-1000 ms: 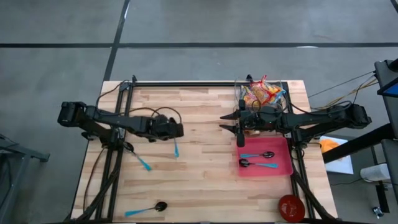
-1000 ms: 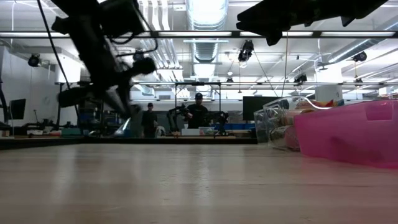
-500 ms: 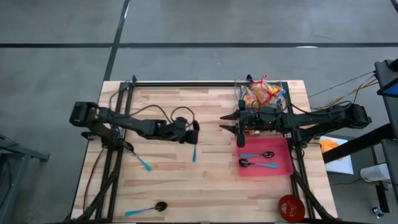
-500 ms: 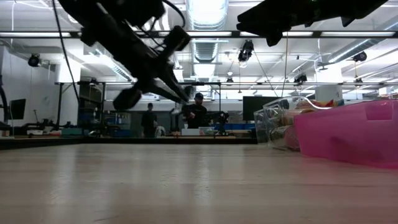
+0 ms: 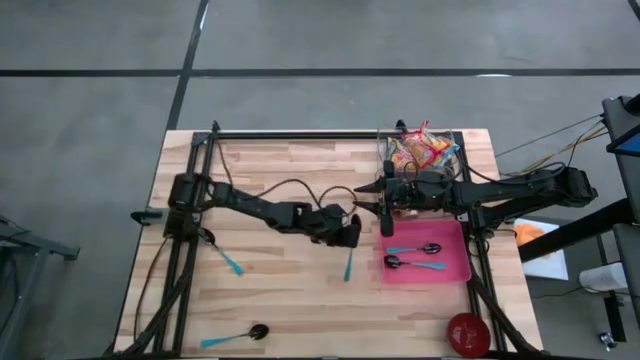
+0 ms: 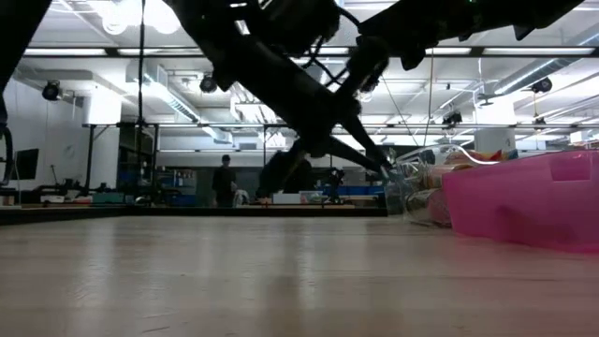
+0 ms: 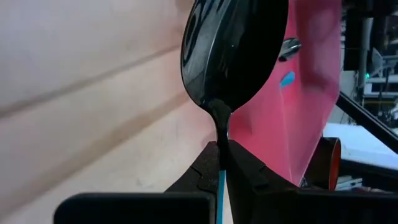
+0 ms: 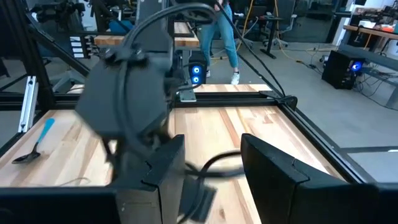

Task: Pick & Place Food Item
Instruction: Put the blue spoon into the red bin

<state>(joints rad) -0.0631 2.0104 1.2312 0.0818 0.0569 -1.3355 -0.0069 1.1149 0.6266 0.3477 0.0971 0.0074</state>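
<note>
My left gripper has the spoon. It will let go of it on the bare wood a little way point(image 5: 351, 255) beside the pink tray.
My left gripper point(image 5: 351, 238) hangs over the table's middle, just left of the pink tray point(image 5: 455, 268), and is shut on a spoon with a black bowl point(image 7: 233, 50) and a blue handle point(image 5: 348, 266). My right gripper point(image 5: 360, 197) waits open and holds nothing, at the tray's far-left corner; its fingers point(image 8: 163, 167) stand apart. Two more such spoons point(image 5: 415, 256) lie in the tray. Food packets point(image 5: 420, 150) sit in a clear bin at the far right. My left gripper pinches the spoon's thin neck point(image 7: 221, 163), where the black bowl meets the blue handle, between its two fingers. The fingers slant down from the table's left. The handle sticks out toward the near edge, and the spoon is clear of the table.
Two other spoons lie on the wood, one left of centre point(image 5: 229, 263) and one at the near edge point(image 5: 236, 335). A red bowl point(image 5: 467, 333) stands at the near right corner. Bare wood lies between the left gripper and the near edge.
My left gripper has travelled toward the table's right edge with the spoon, from left of centre to just beside the pink tray. It has sunk a little and rolled. The spoon has stayed in its hold, clear of the table.
</note>
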